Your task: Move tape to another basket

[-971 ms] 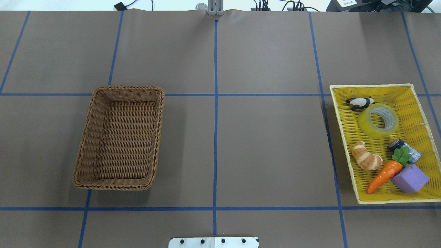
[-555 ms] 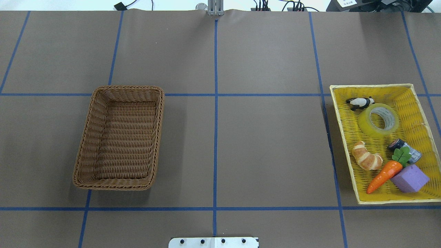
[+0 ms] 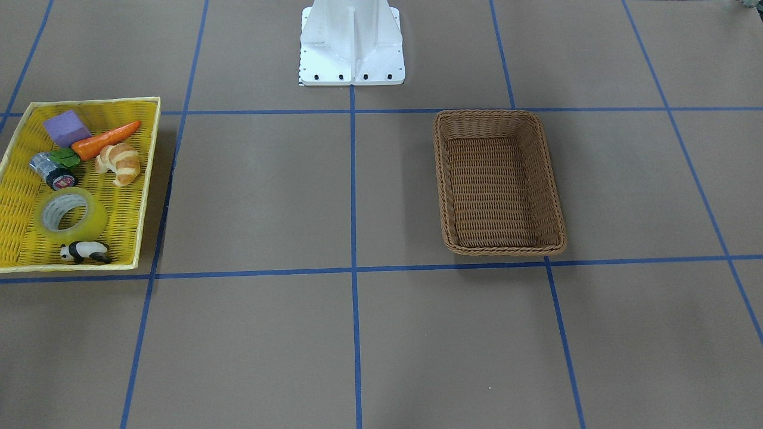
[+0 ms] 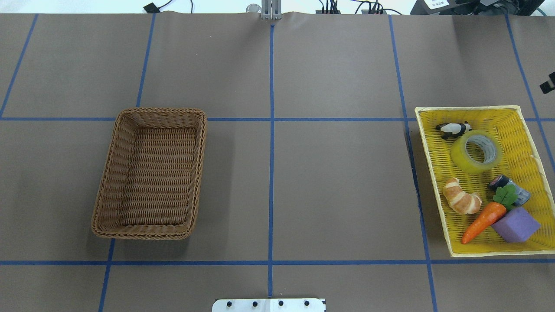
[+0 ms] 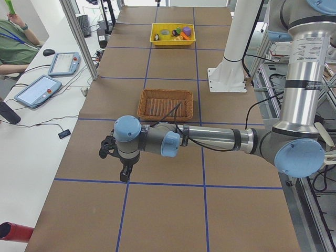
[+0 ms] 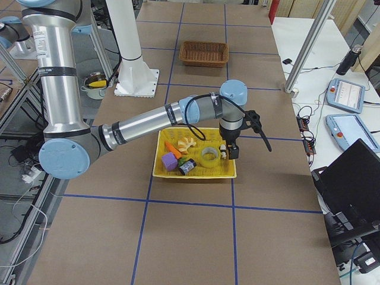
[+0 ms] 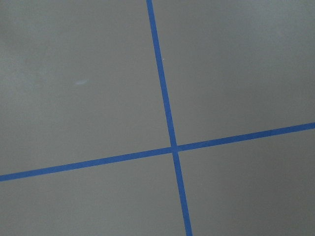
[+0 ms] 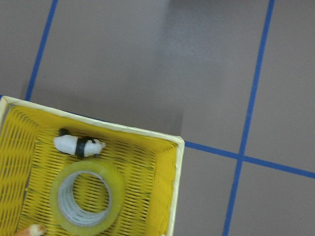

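Observation:
Next, my right gripper grips the tape's side (image 3: 47, 213) (image 8: 117, 194) farthest from the brown wicker basket, with one finger inside the roll's hole.
The tape (image 4: 461, 157), a wide translucent yellow roll, lies flat in the shallow yellow tray (image 4: 468, 108) at the table's right. It also shows in the front view (image 3: 92, 224) and the right wrist view (image 8: 118, 192). The brown wicker basket (image 4: 160, 111) stands empty on the left, also seen in the front view (image 3: 489, 113). My right gripper (image 6: 228, 151) hangs open over the tray's far end close to the tape. My left gripper (image 5: 125, 172) hangs over bare table beyond the basket; I cannot tell whether it is open or shut.
In the tray with the tape lie a panda figure (image 4: 453, 128), a croissant (image 4: 461, 201), a carrot (image 4: 483, 222), a purple block (image 4: 517, 224) and a silver-and-black cylinder (image 4: 518, 190). The white robot base (image 3: 351, 42) stands at the near middle edge.
A small dark part of the right arm has come in at the right edge of the overhead view. The tape, the basket and the tray have not moved.

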Robot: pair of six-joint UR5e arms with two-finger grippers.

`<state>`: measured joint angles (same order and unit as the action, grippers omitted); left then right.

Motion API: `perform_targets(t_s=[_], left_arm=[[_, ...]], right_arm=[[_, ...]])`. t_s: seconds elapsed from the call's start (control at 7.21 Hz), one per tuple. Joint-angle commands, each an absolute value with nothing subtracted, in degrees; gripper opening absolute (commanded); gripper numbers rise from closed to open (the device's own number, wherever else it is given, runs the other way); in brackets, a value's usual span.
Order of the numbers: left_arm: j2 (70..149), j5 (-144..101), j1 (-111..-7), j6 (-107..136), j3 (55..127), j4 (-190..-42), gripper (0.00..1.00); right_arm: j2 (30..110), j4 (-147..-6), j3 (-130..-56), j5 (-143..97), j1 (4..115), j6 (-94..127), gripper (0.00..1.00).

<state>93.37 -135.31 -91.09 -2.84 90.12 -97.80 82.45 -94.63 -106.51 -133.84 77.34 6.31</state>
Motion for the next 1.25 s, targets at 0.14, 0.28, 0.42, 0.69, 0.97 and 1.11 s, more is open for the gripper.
perform_targets(t_s=[0.14,0.28,0.42,0.69,0.97,1.11], left_arm=[[93.34,-135.26,-90.71,-2.81,89.74,-97.74,0.98],[93.25,-135.26,-90.27,-2.81,89.74,-97.65,0.98],[93.16,-135.26,-89.74,-2.81,89.65,-97.56,0.98],[93.16,-135.18,-89.47,-2.90,89.21,-97.65,0.98],[93.16,-135.26,-89.47,-2.81,89.30,-97.73,0.98],[93.16,-135.26,-89.39,-2.90,89.21,-97.65,0.98]], right_arm=[[82.88,-86.49,-102.67,-133.77,69.45,9.67,1.00],[82.97,-86.48,-101.35,-133.51,68.82,9.58,1.00],[82.97,-86.48,-100.12,-133.42,67.86,8.54,1.00],[82.62,-86.57,-96.35,-133.16,67.59,1.37,1.00],[82.09,-86.57,-94.23,-131.85,65.58,-0.79,1.00],[82.18,-86.57,-93.61,-130.01,64.44,-0.88,1.00]])
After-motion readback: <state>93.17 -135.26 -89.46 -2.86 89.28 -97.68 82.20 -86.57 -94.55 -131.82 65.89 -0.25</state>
